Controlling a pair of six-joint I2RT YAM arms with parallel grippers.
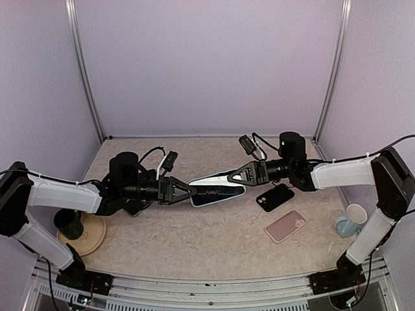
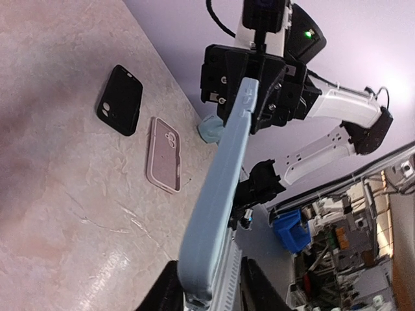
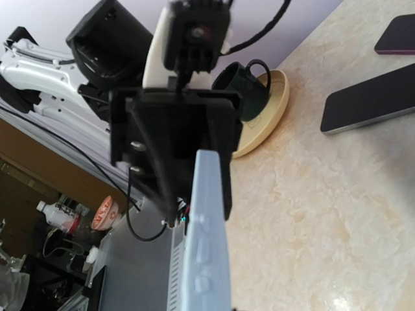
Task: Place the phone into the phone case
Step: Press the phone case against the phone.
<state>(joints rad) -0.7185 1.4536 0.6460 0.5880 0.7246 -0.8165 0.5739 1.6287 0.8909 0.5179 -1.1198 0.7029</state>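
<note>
Next, my right gripper lets go of the light blue phone case on the bare table point(image 1: 220, 164) near the middle of the back wall.
A light blue phone case point(image 1: 217, 188) hangs in the air over the middle of the table, between both arms. My left gripper point(image 1: 190, 188) is opening at its left end. In the left wrist view the case point(image 2: 220, 188) runs edge-on up from my left gripper point(image 2: 207, 285). My right gripper point(image 1: 232, 176) is shut on the right end and shows in the left wrist view point(image 2: 249, 91). The case's side buttons point(image 3: 207, 259) show in the right wrist view, my own fingers do not. A dark phone point(image 3: 369, 103) lies flat on the table. The held case has a dark phone in it.
A black case point(image 1: 274, 197) and a pink case point(image 1: 285, 226) lie right of centre. A pale blue mug point(image 1: 353, 220) stands at the right edge. A dark green mug point(image 1: 69, 225) sits on a beige plate point(image 1: 94, 236) at the front left. Another dark device point(image 3: 397, 34) lies beyond the phone.
</note>
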